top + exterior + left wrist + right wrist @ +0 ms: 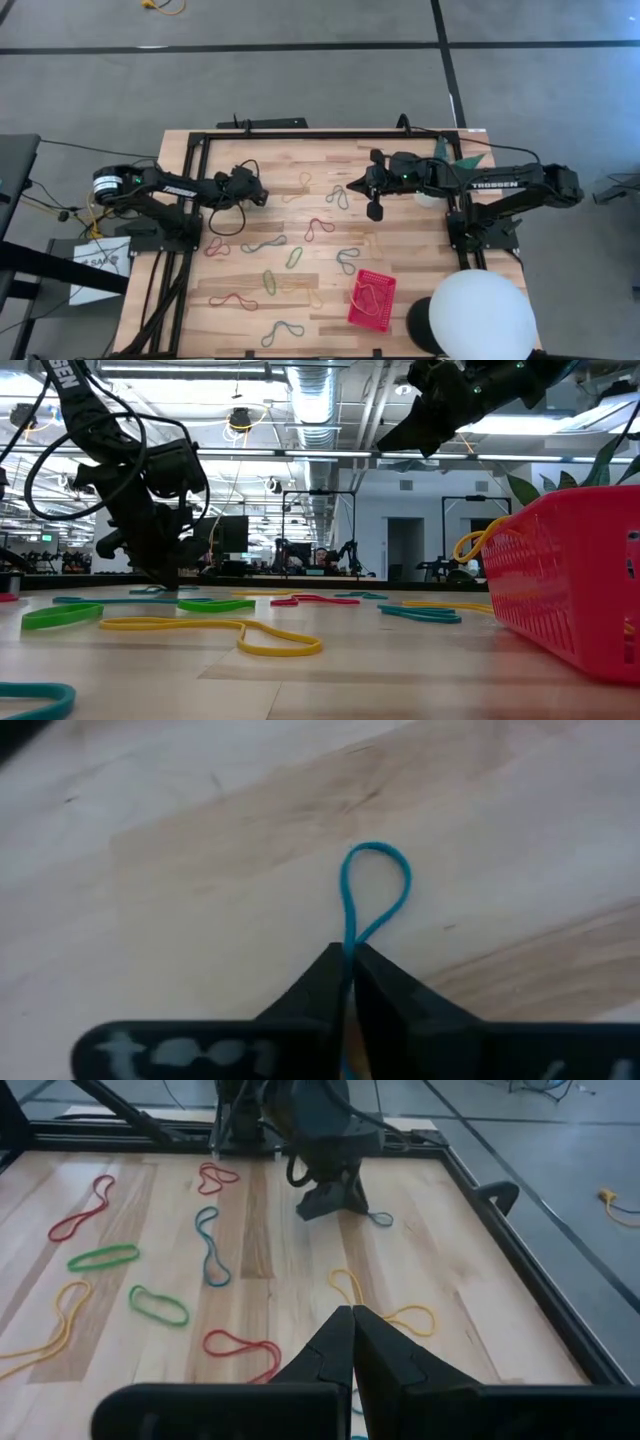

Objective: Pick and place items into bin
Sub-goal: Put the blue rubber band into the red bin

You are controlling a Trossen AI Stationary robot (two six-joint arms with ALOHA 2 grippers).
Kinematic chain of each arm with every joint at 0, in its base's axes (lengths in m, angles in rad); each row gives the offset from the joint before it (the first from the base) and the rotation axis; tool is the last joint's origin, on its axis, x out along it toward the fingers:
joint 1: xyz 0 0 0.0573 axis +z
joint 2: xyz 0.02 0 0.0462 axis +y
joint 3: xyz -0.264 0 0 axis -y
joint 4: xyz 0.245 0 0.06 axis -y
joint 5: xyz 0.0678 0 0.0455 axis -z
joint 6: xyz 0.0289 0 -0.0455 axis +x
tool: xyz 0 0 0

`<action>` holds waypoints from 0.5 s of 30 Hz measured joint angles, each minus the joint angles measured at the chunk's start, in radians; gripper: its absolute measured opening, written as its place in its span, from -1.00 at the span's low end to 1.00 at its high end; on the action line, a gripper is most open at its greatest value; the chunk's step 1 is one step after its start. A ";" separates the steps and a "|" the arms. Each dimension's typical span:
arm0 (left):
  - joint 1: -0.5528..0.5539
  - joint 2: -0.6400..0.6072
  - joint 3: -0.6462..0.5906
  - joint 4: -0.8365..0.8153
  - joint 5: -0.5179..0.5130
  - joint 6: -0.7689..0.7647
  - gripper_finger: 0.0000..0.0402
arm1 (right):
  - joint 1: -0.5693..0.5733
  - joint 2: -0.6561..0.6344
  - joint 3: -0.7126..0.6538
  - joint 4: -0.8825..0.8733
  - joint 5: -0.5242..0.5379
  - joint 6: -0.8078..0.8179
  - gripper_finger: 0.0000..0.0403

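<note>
The robot's left gripper needs to release the blue band inside the red mesh bin [367, 297], next to the yellow band draped over the bin's rim. The blue band is still down at the tabletop.
My left gripper [350, 956] is down at the tabletop on the far left part of the table [262, 197], shut on a blue rubber band [376, 885]. The right wrist view shows this gripper [335, 1202] too, with the band's end [380, 1218] poking out beside it. My right gripper [352, 1316] hangs shut and holds nothing, well above the table's middle [355, 186]. Several loose bands lie flat on the wood, among them a red one [320, 226], a green one [294, 257] and a yellow one [250, 635]. The red mesh bin [372, 300] stands near the front right with a band inside. My left gripper pinches the blue band between its two fingertips, both strands squeezed together [349, 942]. The fingers slant down from the table's left side. A small loop of the band [378, 860] sticks out past the fingertips and lies on the wood.
A big white dome [480, 315] sits at the front right corner beside the bin. A plant's green leaves [446, 150] show at the far right. A black frame rail [300, 134] runs along the table's edges. Bare wood lies between the scattered bands.
</note>
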 joint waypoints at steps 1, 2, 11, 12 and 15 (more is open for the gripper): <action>-0.007 -0.011 0.008 -0.001 0.004 0.000 -0.98 | 0.001 0.000 0.000 0.001 0.000 0.002 -0.99; -0.016 -0.021 0.019 -0.015 0.011 0.001 -0.99 | 0.001 0.000 0.000 0.001 0.000 0.013 -0.99; -0.264 -0.127 0.241 0.008 0.085 0.055 -1.00 | 0.001 0.000 0.000 0.003 0.000 0.036 -0.99; -0.303 -0.127 0.273 0.020 0.081 0.067 -1.00 | 0.001 0.000 0.001 0.003 0.000 0.037 -0.99; -0.419 -0.116 0.354 0.077 0.046 0.097 -1.00 | 0.001 0.000 0.001 0.001 0.000 0.075 -0.99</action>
